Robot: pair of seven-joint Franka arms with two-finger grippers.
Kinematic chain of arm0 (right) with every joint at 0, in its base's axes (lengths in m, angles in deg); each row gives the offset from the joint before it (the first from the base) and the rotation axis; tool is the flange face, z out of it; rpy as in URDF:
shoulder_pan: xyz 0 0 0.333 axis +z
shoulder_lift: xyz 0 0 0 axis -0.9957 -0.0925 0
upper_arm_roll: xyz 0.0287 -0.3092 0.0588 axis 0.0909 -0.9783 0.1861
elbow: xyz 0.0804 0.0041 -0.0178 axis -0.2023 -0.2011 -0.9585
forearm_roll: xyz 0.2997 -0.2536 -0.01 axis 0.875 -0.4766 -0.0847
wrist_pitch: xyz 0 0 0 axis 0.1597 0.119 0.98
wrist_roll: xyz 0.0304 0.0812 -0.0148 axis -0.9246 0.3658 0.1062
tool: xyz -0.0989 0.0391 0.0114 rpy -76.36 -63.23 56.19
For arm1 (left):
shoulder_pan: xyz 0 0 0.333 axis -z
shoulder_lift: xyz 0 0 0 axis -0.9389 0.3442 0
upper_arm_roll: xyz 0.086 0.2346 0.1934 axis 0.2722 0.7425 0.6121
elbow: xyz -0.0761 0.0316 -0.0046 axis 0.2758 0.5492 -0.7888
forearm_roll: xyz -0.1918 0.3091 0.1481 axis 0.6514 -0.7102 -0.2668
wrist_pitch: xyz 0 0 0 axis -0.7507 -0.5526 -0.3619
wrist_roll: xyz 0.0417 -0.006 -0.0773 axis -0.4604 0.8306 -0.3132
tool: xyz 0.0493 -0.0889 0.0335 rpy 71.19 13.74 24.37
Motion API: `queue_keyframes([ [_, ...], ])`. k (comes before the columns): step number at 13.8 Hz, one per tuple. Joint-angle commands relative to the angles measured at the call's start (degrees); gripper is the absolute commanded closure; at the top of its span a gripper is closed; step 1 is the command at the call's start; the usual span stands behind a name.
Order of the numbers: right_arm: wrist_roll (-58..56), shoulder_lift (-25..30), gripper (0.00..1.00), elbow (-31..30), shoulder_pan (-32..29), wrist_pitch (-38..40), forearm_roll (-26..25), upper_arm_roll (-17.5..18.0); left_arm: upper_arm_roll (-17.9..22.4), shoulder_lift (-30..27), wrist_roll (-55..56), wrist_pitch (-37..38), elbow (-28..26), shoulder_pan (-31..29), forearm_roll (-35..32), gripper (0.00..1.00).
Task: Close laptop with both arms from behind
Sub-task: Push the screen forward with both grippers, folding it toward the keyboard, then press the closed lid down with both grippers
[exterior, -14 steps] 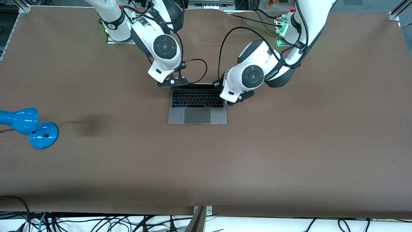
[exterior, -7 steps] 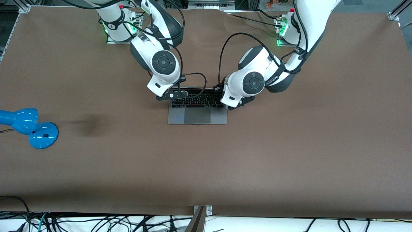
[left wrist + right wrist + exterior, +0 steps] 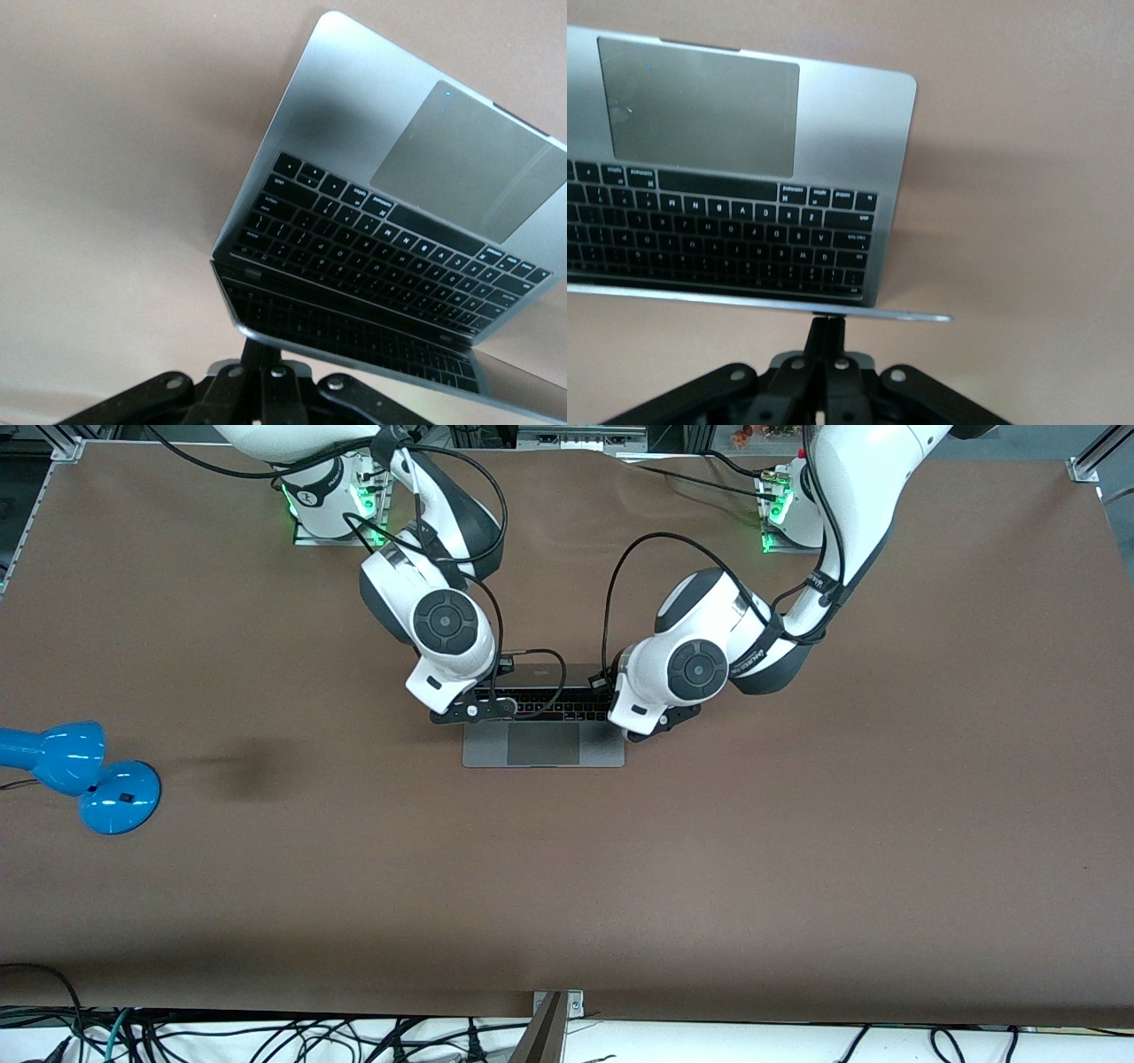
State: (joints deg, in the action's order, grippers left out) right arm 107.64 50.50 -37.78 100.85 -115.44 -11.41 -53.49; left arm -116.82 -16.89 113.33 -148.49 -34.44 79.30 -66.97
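Observation:
The grey laptop has a lid, now tipped forward and partly closed. Next, my left gripper should push it down with shut fingers, and open them only when the lid is flat over the black keyboard and trackpad [image 3: 543, 714] [image 3: 434, 227].
The grey laptop [image 3: 542, 746] lies mid-table with its lid tipped forward over the black keyboard, partly closed. Only the trackpad and the nearest key rows show in the front view. My right gripper [image 3: 474, 710] is shut, its fingertips against the back of the lid near the corner toward the right arm's end. It also shows in the right wrist view [image 3: 828, 329], touching the lid's edge [image 3: 744, 299]. My left gripper [image 3: 651, 724] is shut and presses the lid's back at the other corner. The left wrist view shows it [image 3: 259, 350] under the lid's edge [image 3: 354, 341].
A blue desk lamp [image 3: 80, 775] lies on the brown table [image 3: 797, 850] at the right arm's end, nearer the front camera than the laptop. Black cables loop over the laptop's lid from both wrists.
Both grippers have moved toward the front camera and lower, pushing the lid from nearly upright down over the keyboard. Fewer key rows show now.

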Motion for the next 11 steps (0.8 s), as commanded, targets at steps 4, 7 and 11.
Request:
queue_keyframes([
  [4, 0.2, -5.9, 1.0, 4.8, 0.1, -2.1, -2.8, -0.2, 0.5, 4.3, 0.0, 0.1, 4.6, 0.7, -3.4, 1.0],
  [7, 0.1, -8.0, 1.0, 6.2, 0.1, -2.8, -4.0, -1.0, 0.7, 5.1, -0.2, -1.9, 4.6, 0.7, -3.5, 1.0],
  [11, 0.2, -11.2, 1.0, 8.6, 0.1, -3.7, -5.0, -1.7, 1.7, 6.6, -0.3, -4.1, 4.6, 0.9, -3.6, 1.0],
])
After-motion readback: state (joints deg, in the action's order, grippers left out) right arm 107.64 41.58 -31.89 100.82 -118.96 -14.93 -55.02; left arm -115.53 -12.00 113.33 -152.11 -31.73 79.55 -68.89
